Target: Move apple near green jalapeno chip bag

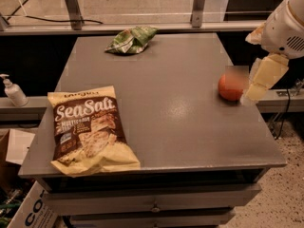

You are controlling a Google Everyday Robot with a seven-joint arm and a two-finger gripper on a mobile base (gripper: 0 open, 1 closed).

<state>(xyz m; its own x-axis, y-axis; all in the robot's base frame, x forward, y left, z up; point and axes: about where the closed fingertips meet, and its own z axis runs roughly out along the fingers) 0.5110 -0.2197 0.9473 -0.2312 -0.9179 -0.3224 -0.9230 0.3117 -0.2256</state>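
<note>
My gripper needs to grab the half of the apple [239, 83] nearest the cream-coloured arm, because the apple needs to go to the green jalapeno chip bag.
The apple [229, 88], round and red-orange, sits on the grey table [180, 127] near its right edge. The green jalapeno chip bag [131, 40], small, crumpled, green and white, lies at the table's far edge, left of centre. My gripper [250, 90] comes in from the right, low over the table edge, right beside the apple's right side. The cream-coloured arm [285, 27] reaches down from the upper right. The apple and the green bag are far apart.
A large yellow-and-brown "Sea Salt" chip bag [88, 129] lies at the table's front left. A soap dispenser [13, 91] stands on a ledge to the left. A metal railing [142, 25] runs behind the table. Drawers sit below the front edge.
</note>
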